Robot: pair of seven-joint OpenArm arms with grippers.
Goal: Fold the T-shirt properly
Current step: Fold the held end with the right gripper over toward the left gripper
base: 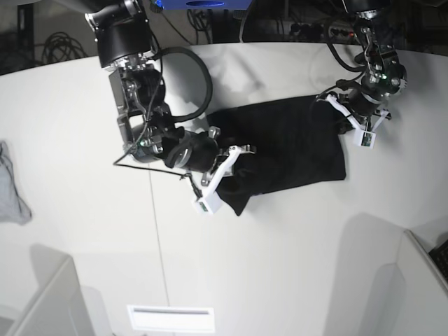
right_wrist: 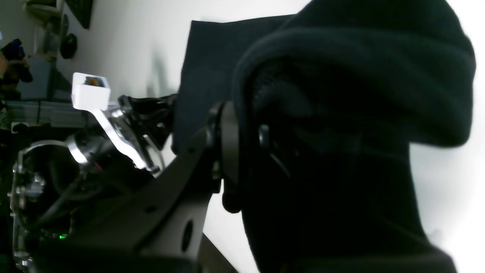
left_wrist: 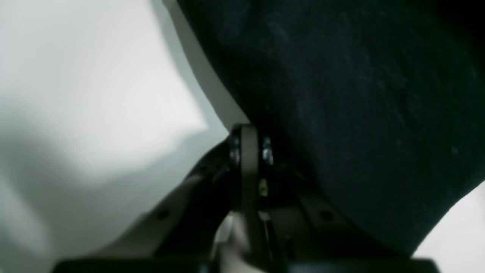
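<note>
I will release the bunched side of the black T-shirt from my right gripper, setting it on the middle of the shirt's flat part (base: 296,157) (right_wrist: 222,66).
The black T-shirt (base: 290,143) lies partly folded and bunched on the white table (base: 280,252); no print or tag shows. My right gripper (base: 236,161), on the arm at the left of the base view, is shut on the shirt's lower left bunch. In the right wrist view the dark cloth (right_wrist: 341,113) wraps over the gripper (right_wrist: 244,125). My left gripper (base: 344,115) is at the shirt's upper right edge. In the left wrist view it (left_wrist: 252,131) looks shut on the black cloth (left_wrist: 360,113), close above the table.
A small grey cloth (base: 10,185) lies at the table's left edge. White dividers stand at the bottom left (base: 42,301) and bottom right (base: 413,280). A white plate (base: 170,318) sits near the front edge. Cables and gear lie behind the table.
</note>
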